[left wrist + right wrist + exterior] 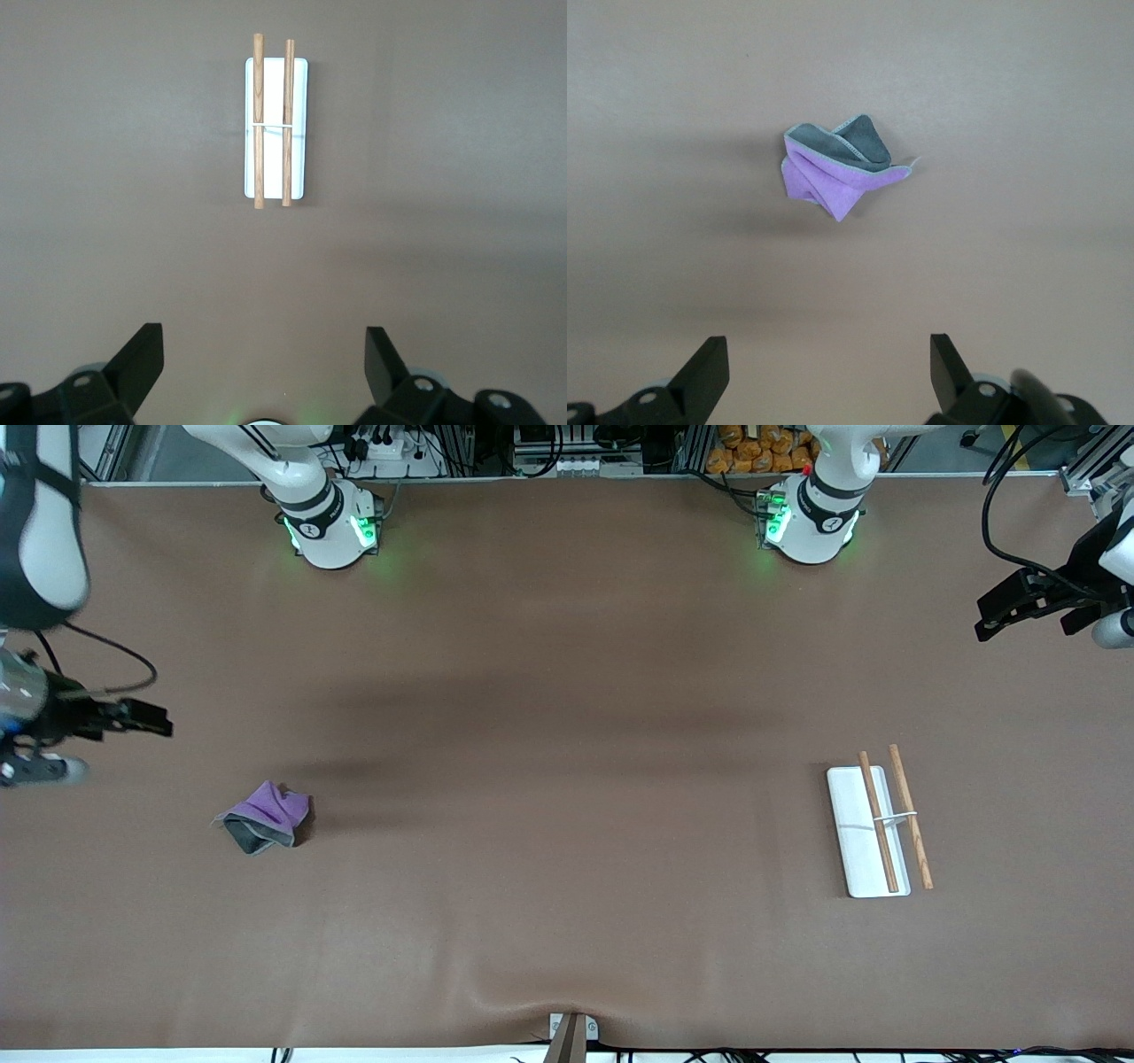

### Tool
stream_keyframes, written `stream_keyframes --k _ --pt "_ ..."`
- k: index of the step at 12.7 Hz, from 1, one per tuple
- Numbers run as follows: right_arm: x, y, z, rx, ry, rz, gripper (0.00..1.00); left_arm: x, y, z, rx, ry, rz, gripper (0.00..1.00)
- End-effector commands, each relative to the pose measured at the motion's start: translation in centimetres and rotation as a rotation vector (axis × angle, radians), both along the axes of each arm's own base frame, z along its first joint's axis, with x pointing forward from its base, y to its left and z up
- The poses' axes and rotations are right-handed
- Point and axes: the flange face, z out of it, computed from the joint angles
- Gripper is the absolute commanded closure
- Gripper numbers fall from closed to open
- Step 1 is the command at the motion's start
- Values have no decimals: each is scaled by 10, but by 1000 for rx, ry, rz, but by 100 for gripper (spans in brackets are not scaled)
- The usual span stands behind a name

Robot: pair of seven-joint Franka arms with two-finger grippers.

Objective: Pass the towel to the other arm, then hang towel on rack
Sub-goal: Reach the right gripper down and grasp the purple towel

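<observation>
I will close my right gripper on the middle of the towel's stitched edge (255, 820) (849, 166), where the towel's purple side meets its dark grey side.
The towel (264, 815) lies crumpled on the brown table toward the right arm's end, purple with its dark grey side showing. It also shows in the right wrist view (833, 177). The rack (873, 828) stands toward the left arm's end: a white flat base with two wooden rods joined by a thin metal crosspiece. It also shows in the left wrist view (275, 124). My right gripper (158, 719) (829, 354) is open and empty, up in the air near the towel's end of the table. My left gripper (988, 615) (264, 354) is open and empty, raised at the rack's end of the table.
The arm bases (332, 527) (806, 522) stand along the table edge farthest from the front camera. A small mount (571, 1032) sits at the middle of the nearest edge. Wide bare brown table (567, 797) lies between towel and rack.
</observation>
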Motion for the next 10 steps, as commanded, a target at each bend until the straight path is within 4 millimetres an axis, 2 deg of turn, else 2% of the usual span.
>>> stream_keyframes --k 1,5,10 --pt "21 1 -46 -10 20 35 0 -2 0 2 14 5 -20 0" --pt "42 2 -104 5 14 173 0 -1 0 0 14 10 -20 0" --pt "48 8 -166 22 34 271 0 -1 0 2 10 7 -16 0"
